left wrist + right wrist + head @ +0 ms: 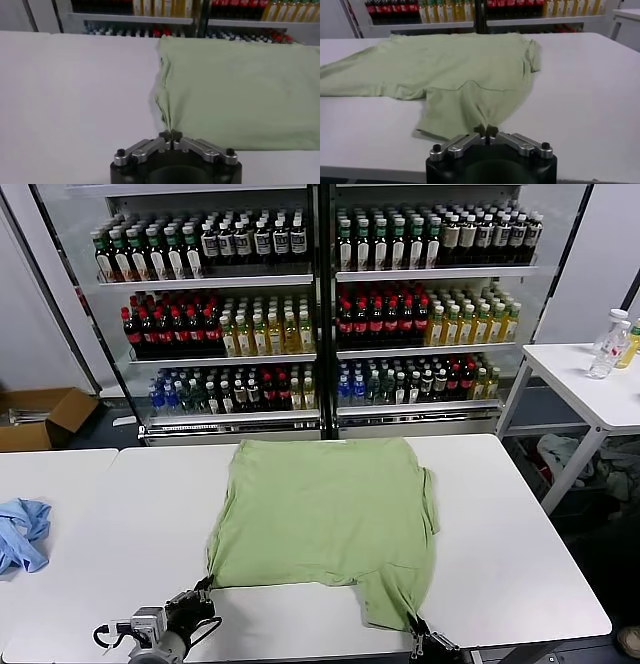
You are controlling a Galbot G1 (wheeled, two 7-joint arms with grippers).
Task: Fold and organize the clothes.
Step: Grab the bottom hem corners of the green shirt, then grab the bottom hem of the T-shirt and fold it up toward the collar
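The robot's right gripper will release the near corner of the light green shirt on top of the shirt (pixel 400 484) (pixel 516 46) next to its side flap.
The light green shirt (pixel 325 519) lies spread on the white table (pixel 520 564), plain side up; its collar, buttons and print are hidden. My left gripper (pixel 205 587) is shut on the shirt's near left corner; the left wrist view shows the pinched cloth (pixel 171 131) between the fingertips. My right gripper (pixel 418 627) is shut on the near right corner, which is drawn toward the table's front edge. The right wrist view shows that corner (pixel 485 120) running into the closed jaws of the right gripper (pixel 488 132).
A light blue cloth (pixel 22 532) lies crumpled on the left table. A glass-door cooler full of bottles (pixel 320 304) stands behind. A second white table with bottles (pixel 600 374) stands at the right. A cardboard box (pixel 40 416) sits on the floor at the left.
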